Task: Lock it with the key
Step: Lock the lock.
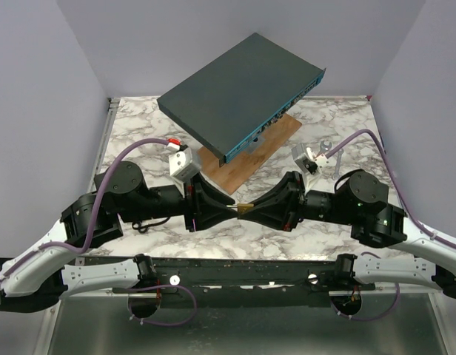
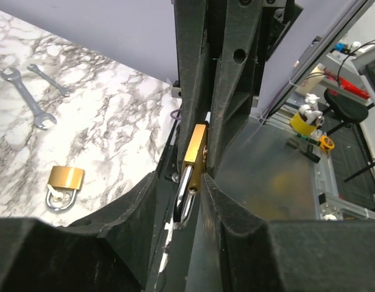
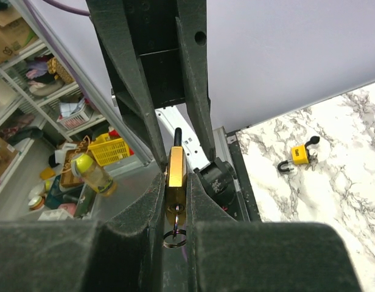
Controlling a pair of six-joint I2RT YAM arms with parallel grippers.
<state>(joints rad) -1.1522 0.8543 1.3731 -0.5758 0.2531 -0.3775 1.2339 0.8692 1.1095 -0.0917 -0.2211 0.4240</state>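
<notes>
I see the padlock's silver shackle slanting between my left gripper's open fingers, so next I line my left gripper up with it and close on its curved end [image 2: 180,218] before locking.
A brass padlock [image 1: 243,208] hangs in mid-air between my two grippers, above the table's near edge. My right gripper [image 3: 175,193] is shut on its brass body [image 3: 176,164]. A key [image 3: 177,214] with a small ring [image 3: 175,238] sits in the keyhole on the side facing my right wrist. My left gripper [image 2: 180,190] reaches in from the other side. Its jaws stand a little apart round the silver shackle [image 2: 185,198], with a gap on the left side. From above, the left gripper [image 1: 233,209] and the right gripper [image 1: 250,209] meet tip to tip.
A dark grey flat box [image 1: 243,96] rests tilted on a wooden board [image 1: 266,148] at the back. A second brass padlock [image 2: 64,184] and two wrenches [image 2: 23,96] lie on the marble table [image 1: 139,126]. Another yellow padlock [image 3: 300,154] lies on the table.
</notes>
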